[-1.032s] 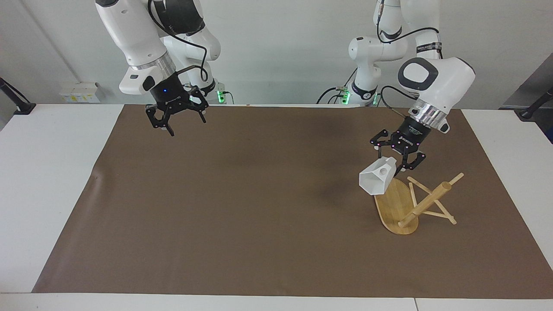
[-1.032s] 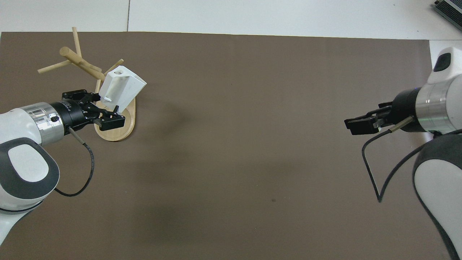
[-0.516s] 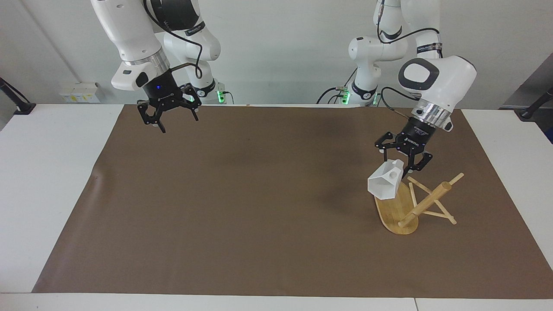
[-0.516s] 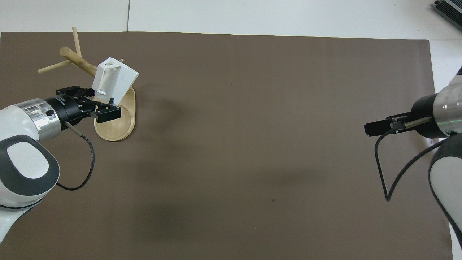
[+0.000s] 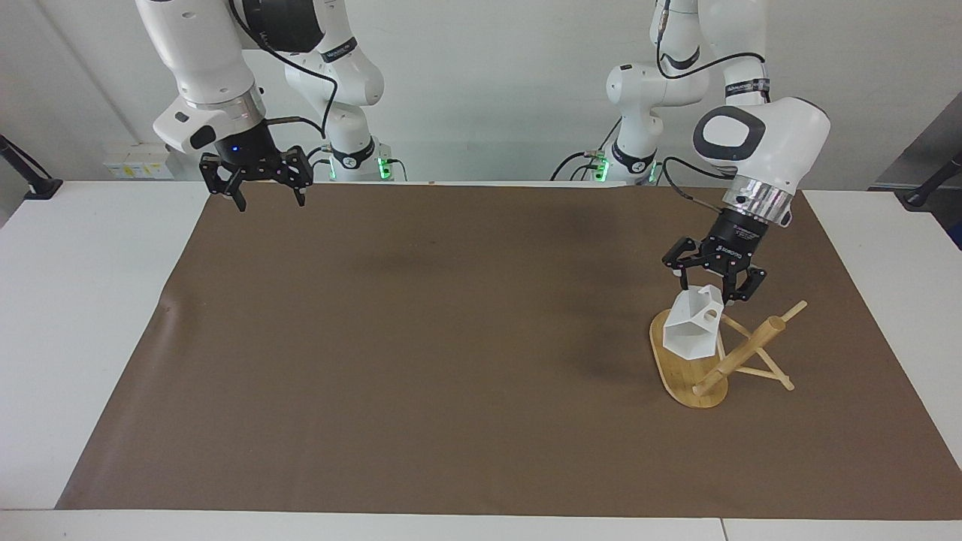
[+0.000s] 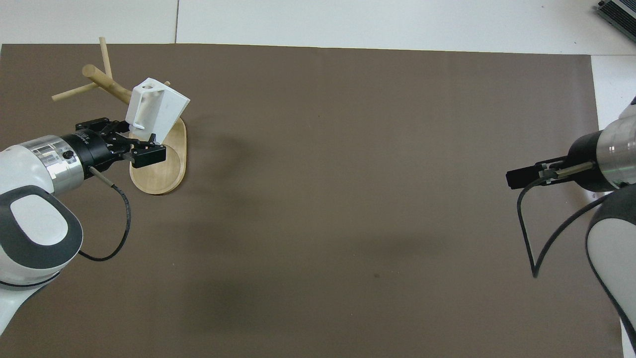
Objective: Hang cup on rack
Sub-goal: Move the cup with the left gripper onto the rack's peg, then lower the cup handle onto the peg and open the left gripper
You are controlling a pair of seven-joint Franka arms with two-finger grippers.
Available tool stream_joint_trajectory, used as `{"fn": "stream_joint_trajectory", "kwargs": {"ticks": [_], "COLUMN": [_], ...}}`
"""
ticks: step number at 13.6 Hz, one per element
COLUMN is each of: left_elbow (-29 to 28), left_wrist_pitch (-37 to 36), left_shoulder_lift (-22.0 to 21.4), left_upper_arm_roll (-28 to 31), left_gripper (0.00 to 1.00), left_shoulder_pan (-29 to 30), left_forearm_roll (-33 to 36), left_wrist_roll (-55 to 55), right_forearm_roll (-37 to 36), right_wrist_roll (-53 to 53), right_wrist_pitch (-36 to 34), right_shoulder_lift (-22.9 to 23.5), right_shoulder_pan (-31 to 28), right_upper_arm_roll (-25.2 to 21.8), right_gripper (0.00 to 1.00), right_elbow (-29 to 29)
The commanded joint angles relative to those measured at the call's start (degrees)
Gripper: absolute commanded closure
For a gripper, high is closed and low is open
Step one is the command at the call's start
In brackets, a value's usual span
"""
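I need to release the white cup with my left gripper on the rack's peg nearest the cup's handle, not the one whose tip peeks out [image 6: 141,102] behind the cup.
The white faceted cup [image 5: 691,336] hangs from my left gripper [image 5: 712,291], which is shut on its upper end. The cup is over the oval base [image 5: 685,385] of the bamboo rack [image 5: 744,349], close beside the post and its thin pegs. The handle's round hole faces the pegs; I cannot tell whether a peg touches it. In the overhead view the cup [image 6: 161,107] covers part of the rack [image 6: 107,82], with the left gripper [image 6: 141,142] over the base. My right gripper [image 5: 270,200] is open and empty, up over the mat's corner near its own base; it also shows in the overhead view [image 6: 513,178].
A brown mat [image 5: 451,361] covers most of the white table [image 5: 83,315]. The rack stands toward the left arm's end of the mat. The right arm's black cable [image 6: 526,233] loops under its wrist.
My left gripper has carried the cup toward the rack's post, turning it more upright. The right arm has drawn back toward its own base and end of the table.
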Motion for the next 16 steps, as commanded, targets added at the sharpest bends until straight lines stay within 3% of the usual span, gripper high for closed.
{"fn": "stream_joint_trajectory", "kwargs": {"ticks": [1,6,14,15,16], "left_elbow": [0.76,0.58,0.32,0.32,0.41], "left_wrist_pitch": [1.43,3.9,6.96,7.15,7.23], "left_shoulder_lift": [1.19,2.07,2.95,2.96,2.96], "left_upper_arm_roll": [-0.22,-0.22,-0.22,-0.13,-0.22], "left_gripper": [1.0,1.0,1.0,0.88,0.01], "left_shoulder_pan": [0.29,-0.06,-0.33,-0.5,-0.5], "left_forearm_roll": [-0.5,-0.85,-0.85,-0.85,-0.85], "left_wrist_roll": [-1.88,-5.04,-10.67,-10.5,-10.58], "right_forearm_roll": [-0.38,-0.38,-0.38,-0.38,-0.38], "right_wrist_roll": [0.75,0.83,1.01,1.01,1.1], "right_wrist_pitch": [-0.95,-0.86,-0.51,-0.25,-0.07], "right_shoulder_lift": [-0.17,-0.17,-0.08,-0.08,-0.08], "right_shoulder_pan": [-0.57,-0.57,-0.57,-0.83,-1.0], "right_upper_arm_roll": [-1.53,-5.49,-5.67,-6.02,-6.02], "right_gripper": [0.0,0.0,0.0,0.0,0.0], "right_elbow": [0.24,0.07,0.07,0.07,0.07]}}
